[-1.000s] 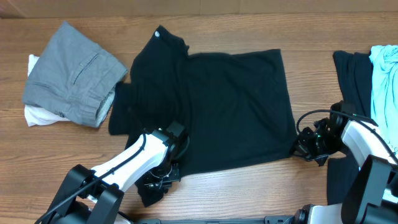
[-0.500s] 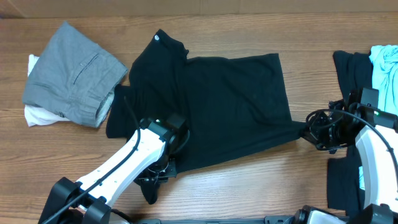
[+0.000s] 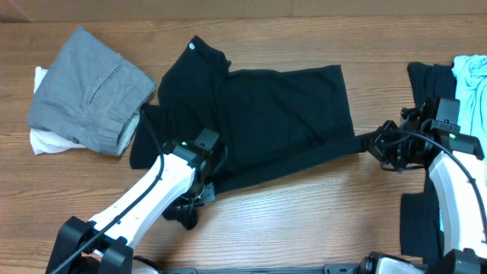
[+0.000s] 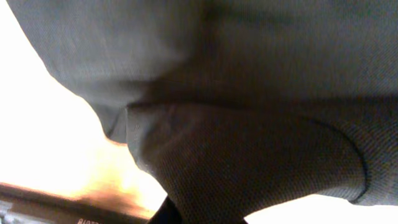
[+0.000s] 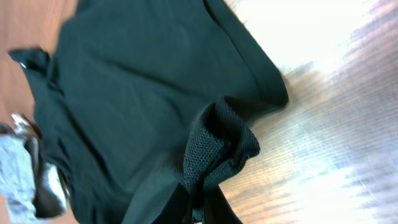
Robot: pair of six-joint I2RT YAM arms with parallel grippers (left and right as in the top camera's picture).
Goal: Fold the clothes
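Note:
The left gripper has the black T-shirt's front hem well inward of the corner near the grey trousers, so it should open and grab the black T-shirt's corner [image 3: 140, 160] there.
A black T-shirt [image 3: 259, 122] with a small white round logo [image 3: 192, 43] lies spread on the wooden table. My left gripper [image 3: 199, 192] is shut on its front left hem; black fabric [image 4: 249, 137] fills the left wrist view. My right gripper [image 3: 378, 143] is shut on the shirt's front right corner and holds it pulled out to the right, off the table. In the right wrist view the bunched corner [image 5: 221, 146] sits between my fingers.
Folded grey trousers [image 3: 91, 87] on a white garment [image 3: 44, 141] lie at the far left. A black garment [image 3: 430, 87] and a light blue one [image 3: 472, 95] lie at the right edge. More black fabric [image 3: 418, 224] lies at the front right.
Both grippers have lifted the shirt's front edge and moved it away from the table's front edge. The right gripper raised its corner higher; the hem now runs taut between them.

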